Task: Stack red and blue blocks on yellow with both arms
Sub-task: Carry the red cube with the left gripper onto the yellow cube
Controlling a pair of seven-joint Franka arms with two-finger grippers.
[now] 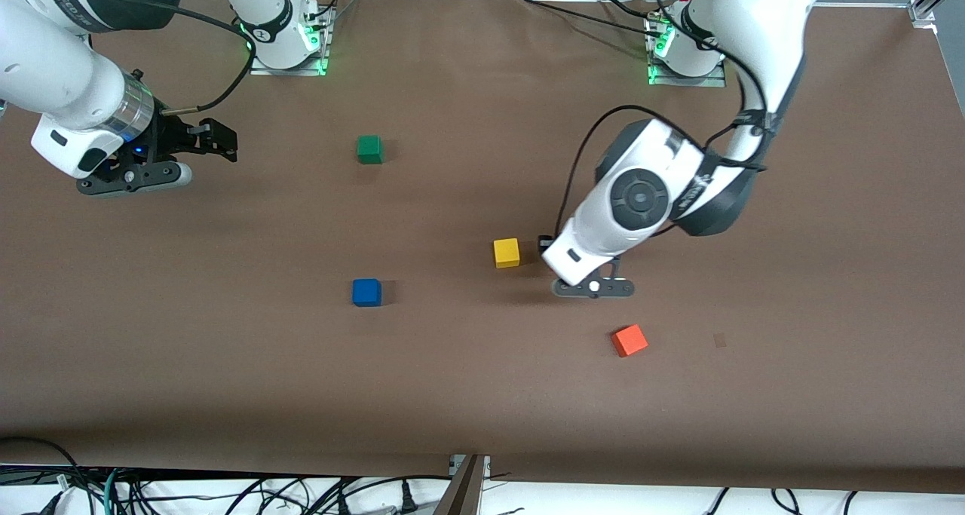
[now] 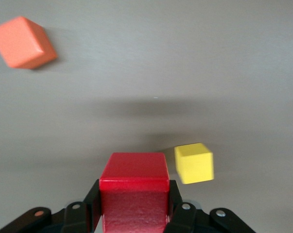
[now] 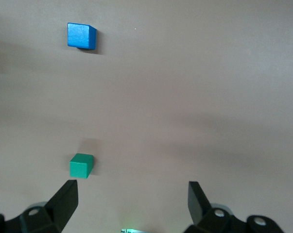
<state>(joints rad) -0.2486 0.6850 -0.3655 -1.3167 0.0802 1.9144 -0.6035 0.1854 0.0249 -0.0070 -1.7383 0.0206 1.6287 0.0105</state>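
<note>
Next, the left gripper releases the red block, which now hangs beside the yellow cube, squarely on the top side of the yellow cube (image 1: 507, 251) (image 2: 196, 168).
My left gripper (image 2: 133, 193) is shut on the red block (image 2: 134, 174), its black fingers (image 2: 92, 201) pressed against two opposite sides. It hangs just beside the yellow cube (image 2: 194, 163), toward the left arm's end of it. In the front view the left hand (image 1: 546, 245) hides the red block and sits close to the yellow cube (image 1: 506, 252). The blue block (image 1: 366, 292) lies on the table toward the right arm's end, a little nearer the front camera than the yellow cube. My right gripper (image 1: 219, 142) waits open and holds nothing (image 3: 132, 194). The blue block (image 3: 81, 36) also shows in the right wrist view.
A green cube (image 1: 369, 149) sits farther from the front camera than the blue block, and it shows close by one right finger (image 3: 81, 165). An orange cube (image 1: 629, 341) lies nearer the front camera than the left hand. Both arm bases stand on the brown table (image 1: 482, 394).
</note>
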